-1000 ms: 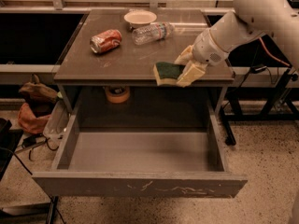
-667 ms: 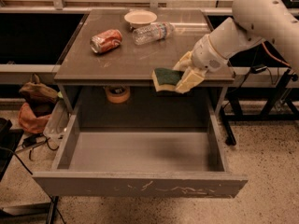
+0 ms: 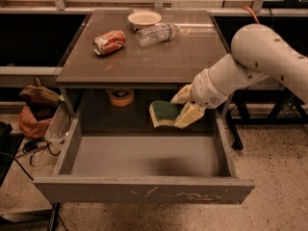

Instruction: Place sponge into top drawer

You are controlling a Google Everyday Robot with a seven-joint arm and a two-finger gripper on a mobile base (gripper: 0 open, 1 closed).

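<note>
Next, I release the sponge near the middle of the top drawer's grey bottom [image 3: 143, 144].
The sponge [image 3: 163, 113], dark green on top with a pale yellow edge, hangs in the air over the back part of the open top drawer [image 3: 144, 191]. My gripper [image 3: 185, 107] comes in from the right on a white arm and is shut on the sponge's right end, with pale fingers [image 3: 189, 115] above and below it. The drawer is pulled far out below the table, and its grey floor is bare beneath the sponge. The scratched front panel faces the camera.
On the table top [image 3: 163, 61] lie a crushed red can [image 3: 109, 42], a clear plastic bottle [image 3: 158, 33] and a white bowl [image 3: 144, 18]. A roll of tape [image 3: 121, 97] sits under the table. Bags [image 3: 36, 109] and cables lie on the floor at left.
My gripper has carried the sponge off the table's front edge and down, from level with the table top to a spot over the back of the open drawer.
</note>
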